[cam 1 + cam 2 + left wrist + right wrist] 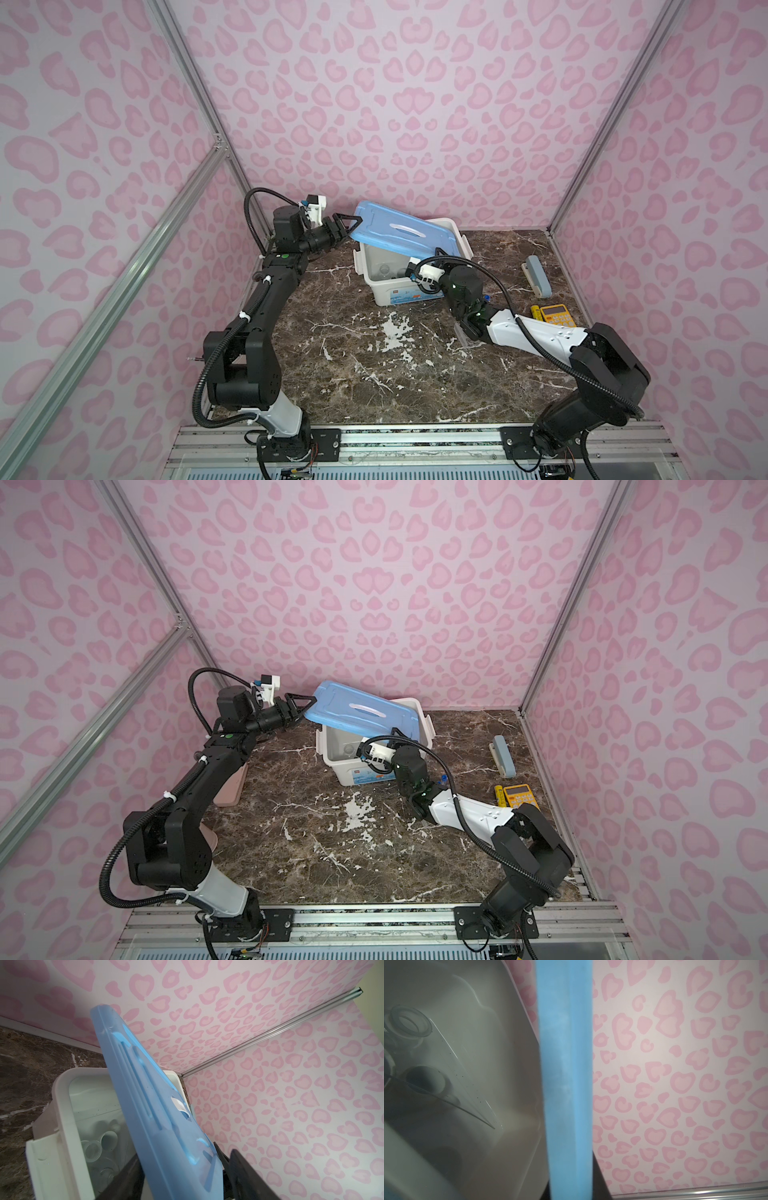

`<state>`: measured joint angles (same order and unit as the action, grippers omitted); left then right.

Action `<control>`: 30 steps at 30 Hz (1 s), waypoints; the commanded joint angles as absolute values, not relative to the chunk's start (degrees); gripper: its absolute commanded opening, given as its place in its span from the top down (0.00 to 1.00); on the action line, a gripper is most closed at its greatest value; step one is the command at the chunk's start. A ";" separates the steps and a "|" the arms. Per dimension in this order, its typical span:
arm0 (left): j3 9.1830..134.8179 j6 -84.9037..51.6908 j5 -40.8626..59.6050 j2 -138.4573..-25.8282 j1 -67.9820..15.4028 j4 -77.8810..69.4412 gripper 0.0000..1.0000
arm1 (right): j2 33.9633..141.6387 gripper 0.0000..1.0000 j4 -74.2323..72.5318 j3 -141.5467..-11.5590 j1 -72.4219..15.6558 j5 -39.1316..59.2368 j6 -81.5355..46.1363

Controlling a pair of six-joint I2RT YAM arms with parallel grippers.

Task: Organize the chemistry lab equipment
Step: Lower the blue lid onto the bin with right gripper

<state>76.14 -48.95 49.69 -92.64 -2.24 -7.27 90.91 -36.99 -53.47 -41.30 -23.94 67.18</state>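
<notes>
The slanted blue lid is held by its near edge in my right gripper, so that gripper should grab the short end (456, 240) opposite my left gripper before it lowers the lid.
A white storage bin (390, 293) (345, 766) stands at the back of the marble table. Its blue lid (399, 232) (357, 708) lies tilted over it, left side raised. My left gripper (347, 226) (301, 704) (180, 1153) is open, its jaws either side of the lid's (145, 1095) left corner. My right gripper (438, 251) (395, 731) (571, 1186) is shut on the lid's (566, 1064) near edge. Inside the bin (488, 1022) I see a clear flask neck (411, 1022), a white cup (425, 1079) (110, 1136) and more glassware (91, 1149). A blue-capped tube (486, 297) peeks from behind my right arm.
A grey-blue stapler (538, 276) and a yellow calculator (559, 316) with a yellow stick (536, 311) beside it lie at the right edge. A pink tray-like thing (232, 787) shows behind my left arm. The bin stands close to the back wall.
</notes>
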 commanded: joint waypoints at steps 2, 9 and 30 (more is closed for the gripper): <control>74.25 -49.17 50.71 -92.42 -2.34 -8.94 0.38 | 91.57 0.92 -39.30 -52.83 -41.76 -23.83 67.65; 72.95 -49.24 50.89 -92.20 -2.44 -9.12 0.54 | 91.58 0.79 -39.48 -52.41 -42.36 -23.99 68.41; 68.05 -59.76 47.31 -90.60 -2.36 -18.62 0.79 | 88.16 0.33 -25.26 -52.86 -44.83 -23.72 64.21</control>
<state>68.66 -57.17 49.84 -91.29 -2.44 -10.79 88.73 -26.30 -52.62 -44.53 -23.46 65.36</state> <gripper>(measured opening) 0.246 0.668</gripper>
